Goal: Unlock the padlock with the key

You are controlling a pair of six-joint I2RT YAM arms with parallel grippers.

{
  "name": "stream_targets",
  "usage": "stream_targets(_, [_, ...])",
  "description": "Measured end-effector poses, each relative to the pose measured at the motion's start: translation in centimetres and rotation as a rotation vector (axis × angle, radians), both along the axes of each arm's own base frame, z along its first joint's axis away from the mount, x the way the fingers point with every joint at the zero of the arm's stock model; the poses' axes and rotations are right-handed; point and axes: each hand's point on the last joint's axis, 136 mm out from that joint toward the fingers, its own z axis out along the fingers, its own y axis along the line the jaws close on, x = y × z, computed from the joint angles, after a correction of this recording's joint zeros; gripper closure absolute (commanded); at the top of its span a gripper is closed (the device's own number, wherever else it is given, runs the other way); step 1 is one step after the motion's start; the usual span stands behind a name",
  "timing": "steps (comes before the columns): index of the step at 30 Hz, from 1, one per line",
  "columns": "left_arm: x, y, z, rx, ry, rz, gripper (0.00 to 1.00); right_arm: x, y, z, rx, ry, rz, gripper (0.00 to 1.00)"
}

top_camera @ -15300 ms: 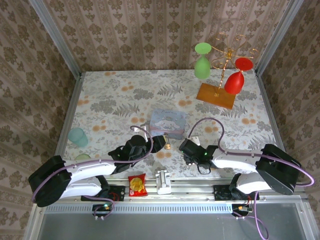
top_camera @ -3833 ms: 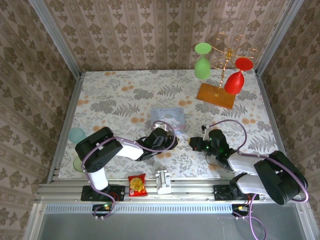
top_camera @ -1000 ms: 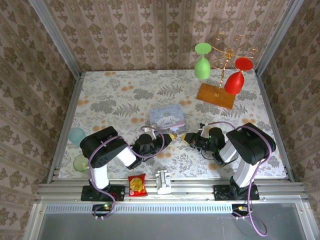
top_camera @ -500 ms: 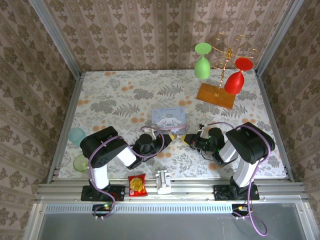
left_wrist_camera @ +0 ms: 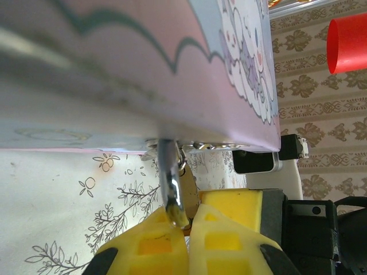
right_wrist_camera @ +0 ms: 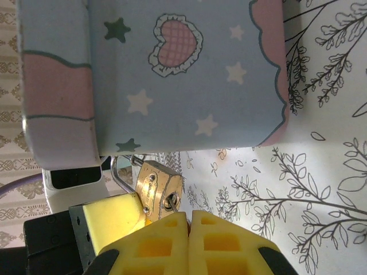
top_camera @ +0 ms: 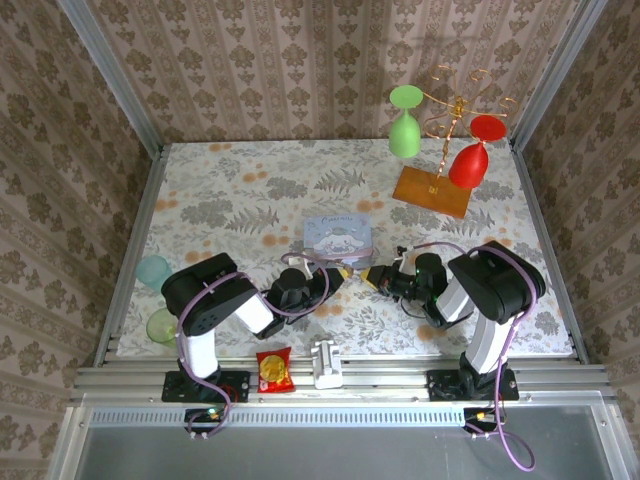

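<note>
The padlock's edge is all that my left gripper's fingers pinch, so they should open and take the brass body [right_wrist_camera: 160,186] deeper to steady it for the key.
The small brass padlock [right_wrist_camera: 157,192] hangs by its silver shackle [left_wrist_camera: 170,183] from the latch of the pale blue cartoon tin [top_camera: 337,240] in mid-table. My left gripper [left_wrist_camera: 189,220] is shut right beside the padlock's body, on the left. The thin silver key [right_wrist_camera: 173,203] has its blade in the keyhole, its head hidden between the pads of my right gripper [right_wrist_camera: 189,216], which is shut on it. In the top view the left gripper [top_camera: 340,275] and right gripper [top_camera: 372,277] meet tip to tip just in front of the tin.
A gold rack on an orange base [top_camera: 431,190] holds a green glass [top_camera: 404,135] and a red glass [top_camera: 470,160] at the back right. Two cups [top_camera: 153,270] stand at the left edge. A red packet [top_camera: 273,370] and a white block [top_camera: 326,362] lie on the near rail.
Over the last second both grippers stay shut at the padlock. The right gripper has edged slightly left, and the tin has shifted a little.
</note>
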Motion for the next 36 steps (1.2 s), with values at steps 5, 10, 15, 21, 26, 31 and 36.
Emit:
stream_targets(5, [0.0,0.0,0.0,-0.001,0.002,0.002,1.0,0.1,0.0,0.0,0.001,0.0,-0.001,1.0])
stream_targets(10, [0.1,0.0,0.0,0.0,0.002,0.008,1.0,0.5,0.2,-0.3,0.003,0.007,0.01,1.0])
stream_targets(15, [0.3,0.2,-0.1,0.006,0.001,0.02,1.0,1.1,0.4,-0.8,0.002,-0.001,0.038,1.0])
stream_targets(21, [0.4,0.3,-0.1,0.004,0.004,0.027,1.0,1.2,0.6,-0.7,0.0,-0.032,0.081,1.0])
stream_targets(26, [0.4,0.3,-0.2,0.006,0.003,0.031,0.89,1.0,0.7,-0.6,-0.001,-0.044,0.096,1.0])
stream_targets(31, [0.6,0.4,-0.4,0.004,0.004,0.033,0.81,0.9,0.9,-0.5,0.001,-0.044,0.105,1.0])
stream_targets(36, [1.0,0.8,-0.9,0.009,0.017,0.03,0.77,0.6,1.2,-0.4,0.002,-0.046,0.117,1.0])
